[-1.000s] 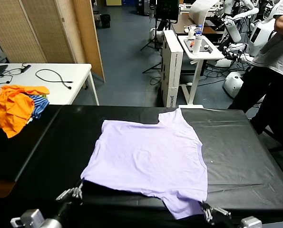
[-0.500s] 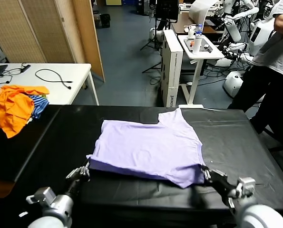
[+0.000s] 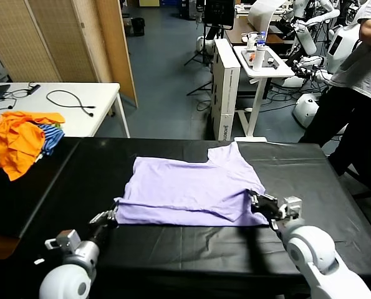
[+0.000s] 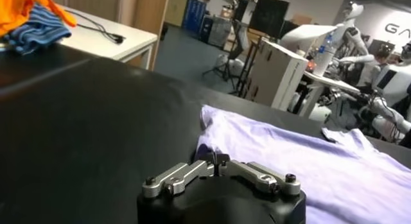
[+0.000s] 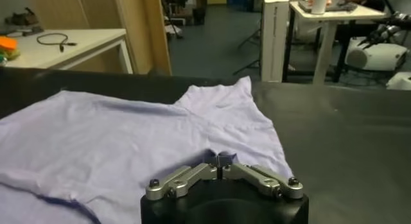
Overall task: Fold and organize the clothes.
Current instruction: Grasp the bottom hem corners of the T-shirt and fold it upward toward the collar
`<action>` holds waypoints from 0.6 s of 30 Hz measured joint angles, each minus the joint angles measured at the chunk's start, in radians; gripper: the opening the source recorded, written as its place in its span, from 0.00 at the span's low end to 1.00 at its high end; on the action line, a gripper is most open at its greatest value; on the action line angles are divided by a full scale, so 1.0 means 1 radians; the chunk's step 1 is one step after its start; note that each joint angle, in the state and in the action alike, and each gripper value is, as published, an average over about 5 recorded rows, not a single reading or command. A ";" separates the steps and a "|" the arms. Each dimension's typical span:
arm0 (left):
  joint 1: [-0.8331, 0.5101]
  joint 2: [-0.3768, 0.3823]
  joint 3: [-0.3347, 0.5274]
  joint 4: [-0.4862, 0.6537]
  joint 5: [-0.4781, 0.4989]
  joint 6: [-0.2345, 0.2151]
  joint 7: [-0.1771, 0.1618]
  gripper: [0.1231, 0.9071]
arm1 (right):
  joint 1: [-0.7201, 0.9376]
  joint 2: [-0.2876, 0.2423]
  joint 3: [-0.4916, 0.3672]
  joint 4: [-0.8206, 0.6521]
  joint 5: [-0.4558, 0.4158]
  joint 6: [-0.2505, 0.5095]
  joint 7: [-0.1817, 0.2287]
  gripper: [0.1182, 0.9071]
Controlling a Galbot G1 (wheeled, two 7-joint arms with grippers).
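The folded flap's edge is in my left gripper behind the shirt's near corner, so both grippers should open, take the near corners [image 3: 119, 221] and pull the shirt closer.
The pale lavender T-shirt [image 3: 188, 190] lies on the black table [image 3: 67, 180], its near part folded back over the far part. My left gripper [image 3: 110, 217] is shut on the shirt's near left corner; the left wrist view shows the jaws [image 4: 215, 160] closed on the cloth [image 4: 308, 161]. My right gripper [image 3: 255, 200] is shut on the near right edge of the shirt; the right wrist view shows its jaws [image 5: 218, 160] pinching the fabric [image 5: 115, 142]. No purple graphic shows.
Orange garments [image 3: 17, 140] and a blue-striped cloth [image 3: 51, 134] lie at the table's far left. A white desk with cables [image 3: 67, 99] stands behind. A person [image 3: 360, 93] stands at the far right. A white cart [image 3: 260, 62] stands beyond the table.
Both grippers have carried the shirt's near hem away from me, over the shirt, so the fold has grown and the shirt now looks shorter front to back.
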 joint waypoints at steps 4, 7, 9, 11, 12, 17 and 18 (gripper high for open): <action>-0.026 0.014 0.010 0.027 0.001 0.003 0.000 0.03 | 0.014 0.003 -0.001 -0.020 -0.015 -0.007 0.016 0.03; -0.040 0.019 0.015 0.044 0.001 0.005 -0.001 0.03 | 0.015 0.004 0.006 -0.031 -0.024 -0.011 0.021 0.03; -0.047 0.019 0.015 0.054 0.000 0.006 -0.001 0.03 | 0.012 0.004 0.013 -0.033 -0.024 -0.012 0.022 0.03; -0.052 0.020 0.015 0.062 0.000 0.006 -0.002 0.03 | 0.009 0.005 0.018 -0.033 -0.023 -0.013 0.023 0.03; -0.053 0.021 0.015 0.065 0.000 0.006 -0.003 0.03 | 0.007 0.006 0.020 -0.033 -0.023 -0.015 0.024 0.03; -0.063 0.022 0.023 0.077 0.003 0.009 -0.003 0.03 | -0.003 0.008 0.036 -0.024 -0.010 -0.034 0.023 0.03; -0.065 0.021 0.025 0.079 0.003 0.011 -0.003 0.03 | -0.007 0.007 0.041 -0.020 -0.004 -0.041 0.019 0.06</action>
